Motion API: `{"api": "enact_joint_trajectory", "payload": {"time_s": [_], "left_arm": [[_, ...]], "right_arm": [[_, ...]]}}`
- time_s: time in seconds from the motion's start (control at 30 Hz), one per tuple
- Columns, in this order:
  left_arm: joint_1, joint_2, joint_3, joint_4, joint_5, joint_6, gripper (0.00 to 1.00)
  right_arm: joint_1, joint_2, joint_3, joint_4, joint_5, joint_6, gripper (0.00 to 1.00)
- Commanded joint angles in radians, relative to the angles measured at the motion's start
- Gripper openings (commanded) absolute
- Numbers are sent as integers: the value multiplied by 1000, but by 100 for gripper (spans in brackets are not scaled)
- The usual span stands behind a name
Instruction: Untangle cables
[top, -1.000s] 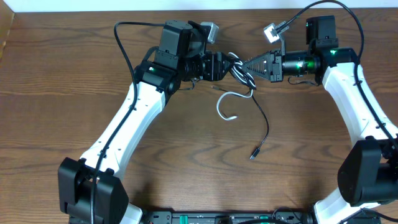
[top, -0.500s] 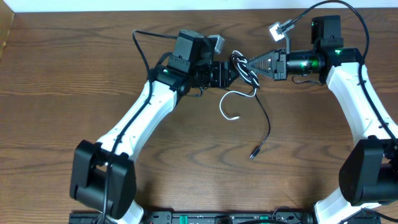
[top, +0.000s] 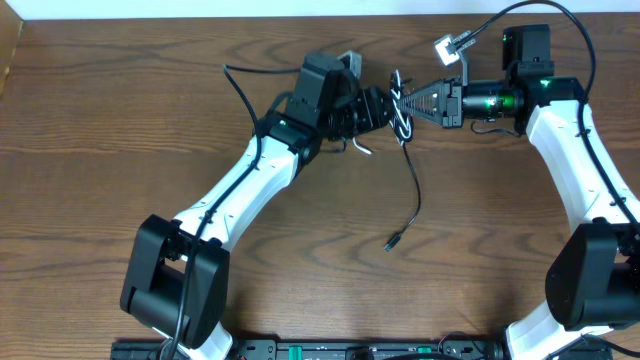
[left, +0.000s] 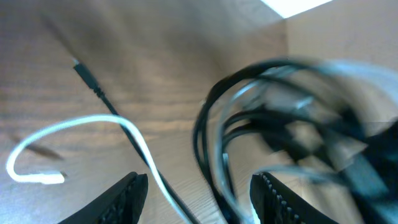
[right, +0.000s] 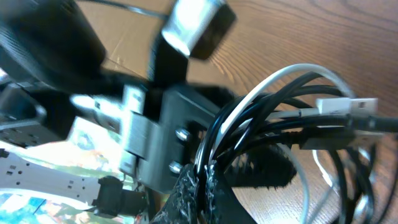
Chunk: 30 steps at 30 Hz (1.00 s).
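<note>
The robot's right gripper pinches several loops of the bundle together, so next the left gripper takes the strands of cable at its fingers (left: 211, 163) and lays the bundle down first.
The black and white cables form one tangled bundle (top: 400, 108), held up at the back of the table. My right gripper (top: 408, 100) is shut on the bundle's loops (right: 249, 134), and a white plug (right: 351, 106) sticks out beside them. My left gripper (top: 384, 108) faces it from the left and is open. Blurred black and white strands (left: 214, 149) run between its fingers (left: 121, 199) without being pinched. The black cable's tail hangs down to a plug (top: 392, 243) on the table. The white cable's free end (left: 43, 178) curls under the left gripper.
The wooden table (top: 100, 180) carries nothing else but the two arms. A camera on a bracket (top: 450, 48) sits above the right wrist. Thick black arm wires (top: 240, 80) arch over the left arm and the right arm.
My left arm has swung right and closed in on the bundle. The white loop has been drawn in beneath it, and the black tail's plug has slid a little left. The right gripper has stayed shut.
</note>
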Motion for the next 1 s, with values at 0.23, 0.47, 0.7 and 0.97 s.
{"api": "enact_joint_trajectory", "payload": {"time_s": [0.23,0.47,0.7,0.97], "left_arm": [[-2,8,-143,198,139,-43,53],[24,8,-143,301,254,-27,53],[8,32,-145,349,255,-35,53],[-11,165,-145,503,219,-157,53]], "right_arm": [[-44,1,3,0,-40,35,1],[-44,1,3,1,-40,38,1],[-44,1,3,1,-40,39,1],[-44,1,3,0,-42,62,1]]}}
